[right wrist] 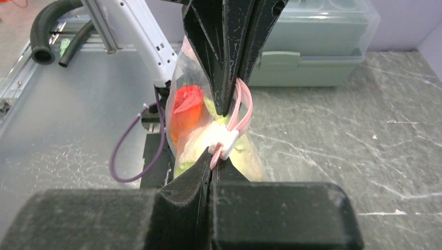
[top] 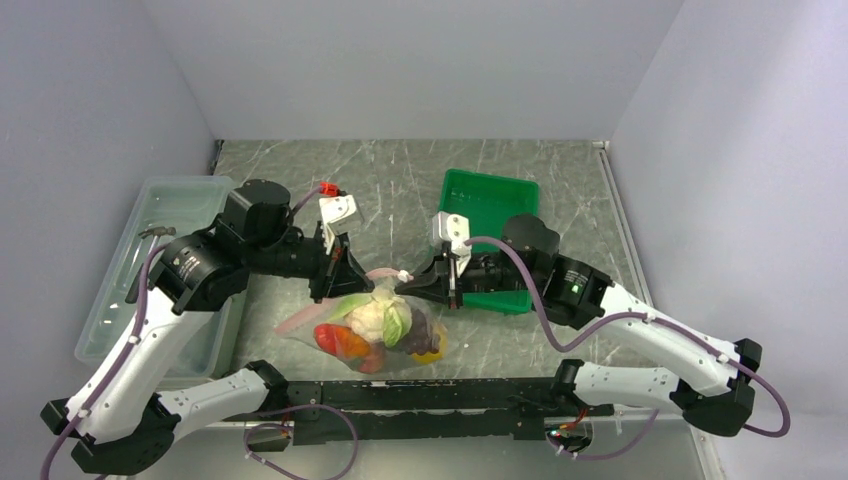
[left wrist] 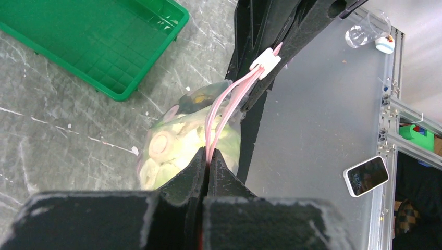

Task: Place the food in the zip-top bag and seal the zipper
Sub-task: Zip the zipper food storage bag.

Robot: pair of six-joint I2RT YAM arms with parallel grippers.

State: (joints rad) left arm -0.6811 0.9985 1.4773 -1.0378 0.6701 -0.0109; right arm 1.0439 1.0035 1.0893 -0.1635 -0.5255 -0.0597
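The pink zipper is pinched by my left gripper short of the white slider, so it should open and take the slider (left wrist: 266, 61) while my right gripper anchors the zipper's end.
The clear zip-top bag (top: 372, 330) hangs between my two grippers above the table's near middle. Inside it lie the food pieces: a pale green-white leafy vegetable (top: 380, 315), a red tomato-like piece (top: 335, 340), an orange-yellow fruit (top: 352, 348) and a dark grape bunch (top: 432, 335). The pink zipper (left wrist: 221, 109) runs through my left gripper (left wrist: 209, 152) to my right gripper (right wrist: 213, 162), with a white slider (right wrist: 223, 141) close to the right jaws. My left gripper (top: 345, 275) is shut on the zipper partway along, with the zipper's left end hanging free. My right gripper (top: 408, 283) is shut on its right end.
A green tray (top: 490, 205) stands just behind my right gripper. A large translucent plastic bin (top: 165, 270) lies along the left side under the left arm. The arms' black base rail (top: 420, 395) runs below the bag.
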